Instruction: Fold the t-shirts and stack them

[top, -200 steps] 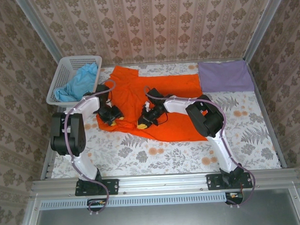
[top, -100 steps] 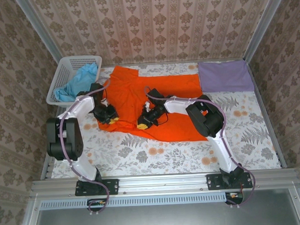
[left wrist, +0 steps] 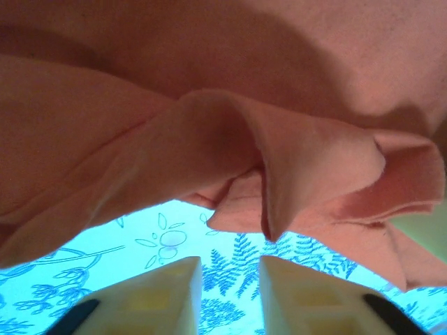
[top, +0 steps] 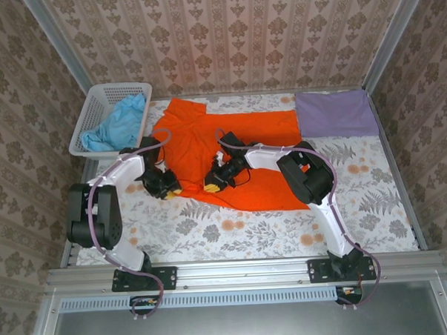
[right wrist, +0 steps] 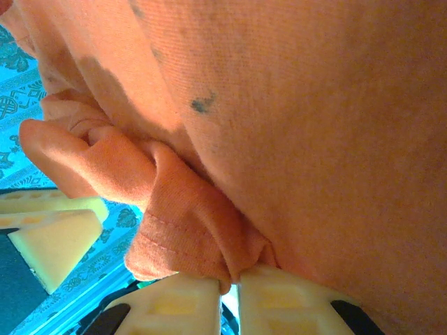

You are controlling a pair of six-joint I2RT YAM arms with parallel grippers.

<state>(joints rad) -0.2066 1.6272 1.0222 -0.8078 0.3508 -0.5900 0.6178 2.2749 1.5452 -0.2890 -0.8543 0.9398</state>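
Observation:
The hem of the orange t-shirt is tucked under a curled flap, so the robot's left gripper should pinch the hem's lower corner (left wrist: 229, 219) and pull it free of the flap.
The bright orange t-shirt (top: 207, 131) lies spread in the middle of the table. My right gripper (top: 212, 185) is at its near left part, shut on a bunched hem of the orange t-shirt (right wrist: 181, 230); the jaws (right wrist: 234, 279) pinch the fold. My left gripper (top: 167, 188) sits just off the shirt's near left edge. In the left wrist view its jaws (left wrist: 229, 265) stand a little open over bare tablecloth, with the crumpled orange edge (left wrist: 293, 174) just beyond the tips. The light blue t-shirt (top: 121, 121) lies crumpled in the basket. The lavender t-shirt (top: 334, 112) lies folded at the back right.
A white lattice basket (top: 105, 95) stands at the back left corner. The floral tablecloth (top: 233, 226) is bare along the near side. Patterned walls close in the table on three sides. The left gripper's yellow fingers (right wrist: 49, 234) show close beside the right one.
My left gripper has slid off the shirt toward the near side and let go of the fabric. The shirt's near left edge still lies about where it was. The right gripper holds still.

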